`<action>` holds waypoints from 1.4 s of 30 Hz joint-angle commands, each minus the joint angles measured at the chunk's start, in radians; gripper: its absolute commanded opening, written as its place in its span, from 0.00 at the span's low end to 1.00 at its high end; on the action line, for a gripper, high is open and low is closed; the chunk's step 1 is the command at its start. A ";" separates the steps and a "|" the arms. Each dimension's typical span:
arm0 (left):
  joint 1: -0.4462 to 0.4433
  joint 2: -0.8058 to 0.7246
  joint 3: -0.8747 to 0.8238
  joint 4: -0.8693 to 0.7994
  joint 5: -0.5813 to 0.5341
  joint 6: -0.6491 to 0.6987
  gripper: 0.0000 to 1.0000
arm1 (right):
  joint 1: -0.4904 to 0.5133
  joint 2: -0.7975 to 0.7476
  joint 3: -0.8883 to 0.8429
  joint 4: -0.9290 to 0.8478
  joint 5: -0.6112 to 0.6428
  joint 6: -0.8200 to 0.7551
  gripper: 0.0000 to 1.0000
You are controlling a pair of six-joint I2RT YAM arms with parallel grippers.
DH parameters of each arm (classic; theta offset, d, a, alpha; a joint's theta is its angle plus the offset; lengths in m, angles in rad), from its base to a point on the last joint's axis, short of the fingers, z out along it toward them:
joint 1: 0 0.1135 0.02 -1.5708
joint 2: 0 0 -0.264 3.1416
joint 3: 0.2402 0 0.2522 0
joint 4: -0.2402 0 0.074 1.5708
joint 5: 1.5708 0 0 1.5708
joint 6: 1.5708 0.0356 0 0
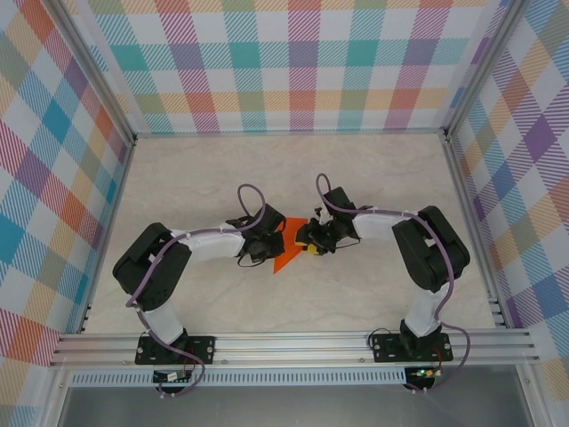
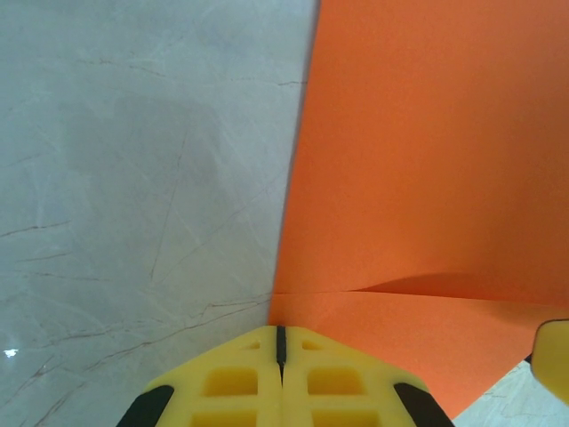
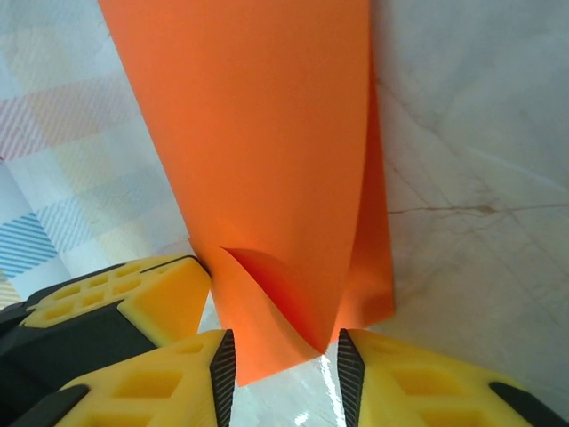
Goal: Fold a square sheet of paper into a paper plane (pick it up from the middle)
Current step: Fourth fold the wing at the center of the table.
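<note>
The paper's fold is bulging open beside my shut left gripper, so my left gripper will move back, open, and grab the paper by its pointed end [image 1: 279,265].
The square sheet of paper [image 1: 288,253] is bright orange and hangs between the two arms at the table's middle, partly folded over on itself. My left gripper [image 1: 269,238] is shut on its edge; in the left wrist view the yellow fingertips [image 2: 281,331] meet at the paper [image 2: 427,160] where a flap line crosses it. My right gripper [image 3: 286,351] stands open, its ribbed pads either side of the curled lower corner of the paper [image 3: 258,160] without touching it. The left gripper's yellow fingers [image 3: 133,298] show beside that corner.
The marbled tabletop [image 1: 356,178] is walled by plaid panels [image 1: 293,62] at the back and both sides. A metal rail [image 1: 293,342] runs along the near edge by the arm bases.
</note>
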 commanded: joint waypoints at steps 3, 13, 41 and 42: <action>0.014 0.027 0.007 -0.039 -0.011 -0.003 0.01 | 0.009 0.049 0.035 0.061 -0.068 0.012 0.30; 0.018 -0.012 0.004 -0.080 -0.005 0.015 0.03 | 0.009 0.051 -0.005 0.144 -0.062 0.058 0.11; 0.016 -0.507 -0.250 0.098 -0.037 0.329 0.82 | 0.082 -0.212 -0.027 -0.062 0.349 0.343 0.00; 0.015 -0.522 -0.263 0.110 -0.039 0.351 0.82 | 0.092 -0.201 -0.008 -0.079 0.356 0.346 0.00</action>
